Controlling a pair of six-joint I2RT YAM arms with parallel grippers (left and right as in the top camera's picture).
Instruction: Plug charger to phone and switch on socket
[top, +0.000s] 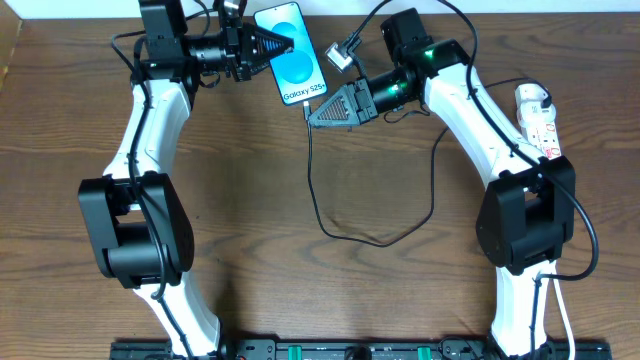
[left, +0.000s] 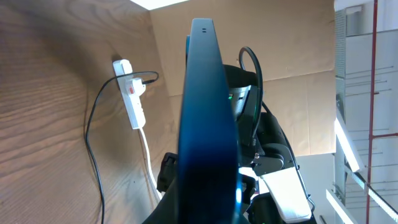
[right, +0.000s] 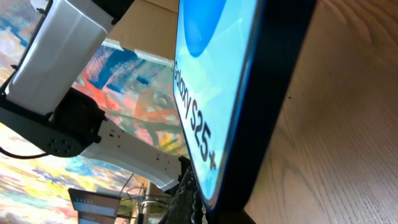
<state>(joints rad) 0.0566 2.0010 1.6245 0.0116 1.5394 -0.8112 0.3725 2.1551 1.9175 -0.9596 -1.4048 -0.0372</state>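
Note:
The plug tip, now hidden at the phone's bottom edge, will go down from my right gripper onto the bare wood inside the cable's loop (top: 333, 154), well below the phone, and be let go there.
My left gripper (top: 262, 45) is shut on the top end of the phone (top: 296, 70), holding it tilted at the table's far edge with its blue "Galaxy S25+" screen lit. In the left wrist view the phone (left: 202, 124) shows edge-on. My right gripper (top: 312, 115) is shut at the phone's bottom edge, where the black charger cable (top: 318, 200) comes out; the plug tip itself is hidden. The right wrist view shows the phone screen (right: 214, 81) right against my fingers (right: 205, 208). The white socket strip (top: 540, 125) lies at the right with the white adapter (top: 530, 98) at its far end.
The cable loops across the middle of the wooden table (top: 250, 220) and runs up to the strip. The strip (left: 134, 102) and cable (left: 92, 143) also show in the left wrist view. The strip's white cord (top: 560, 320) runs off the front right.

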